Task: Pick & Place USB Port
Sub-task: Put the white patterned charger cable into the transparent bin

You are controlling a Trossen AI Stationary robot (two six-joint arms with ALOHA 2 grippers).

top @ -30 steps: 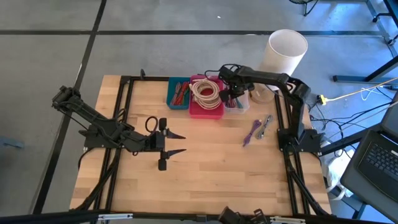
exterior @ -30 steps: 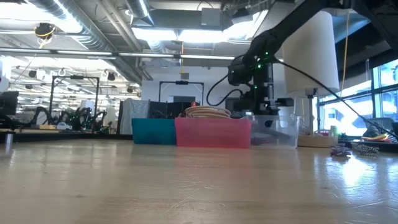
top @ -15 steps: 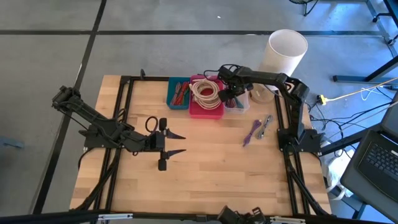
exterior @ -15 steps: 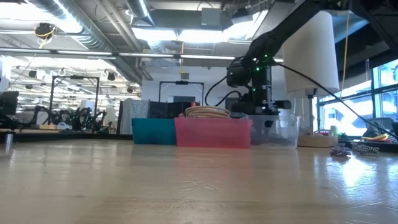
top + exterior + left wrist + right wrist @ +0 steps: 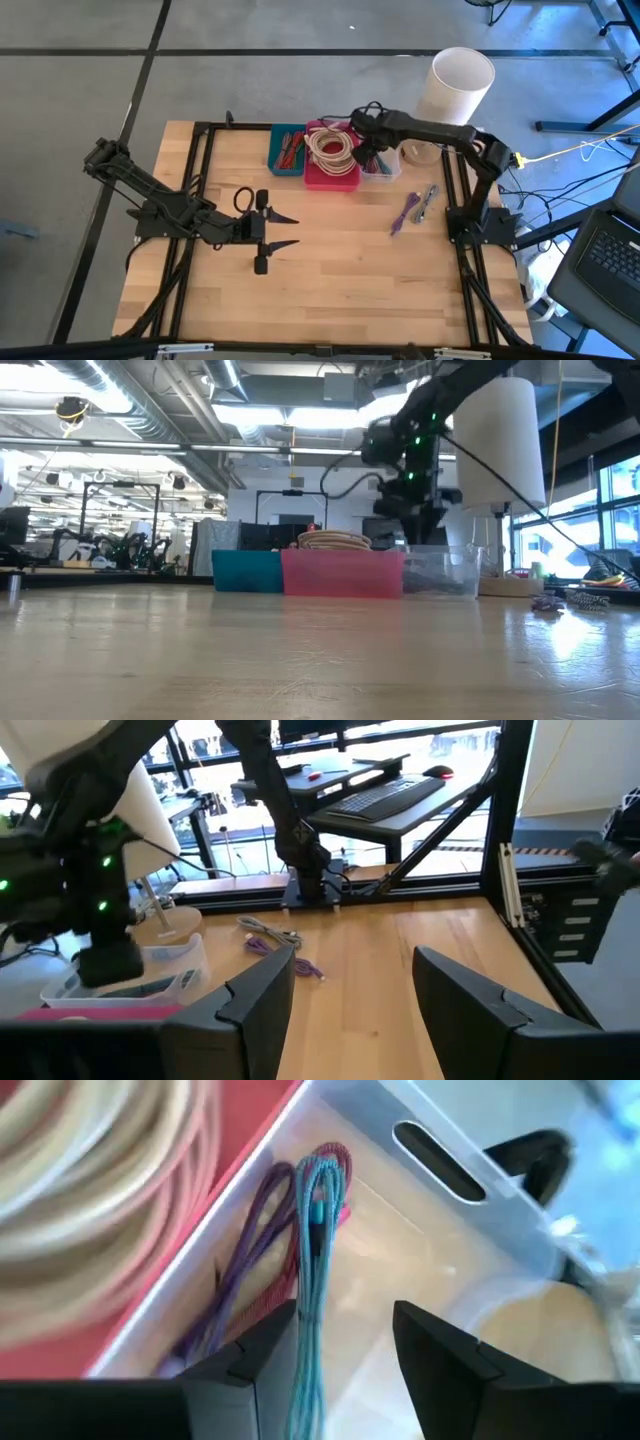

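Observation:
Next, I move my right gripper to the grey cable on the table next to the purple one and close it on the grey cable's near end (image 5: 421,215).
A clear bin (image 5: 384,168) stands at the far side, right of a pink bin (image 5: 331,172). In it lie thin USB cables: a blue one (image 5: 315,1250), a purple one (image 5: 250,1250) and a red one (image 5: 338,1160). My right gripper (image 5: 340,1335) hovers open just above this bin (image 5: 440,570), fingers pointing down, and its fingers stand either side of the blue cable. More purple and grey cables (image 5: 412,208) lie on the table to the right. My left gripper (image 5: 290,230) waits open over the table's middle left.
The pink bin holds a coil of cream cable (image 5: 330,145); a teal bin (image 5: 287,150) with red pieces stands left of it. A white cylinder (image 5: 460,82) and a round dish (image 5: 420,152) stand beyond the clear bin. Bare wood lies toward the near edge.
My right gripper has risen out of the clear bin and now stands higher above it, a little toward the pink bin. The cables stay in the bin.

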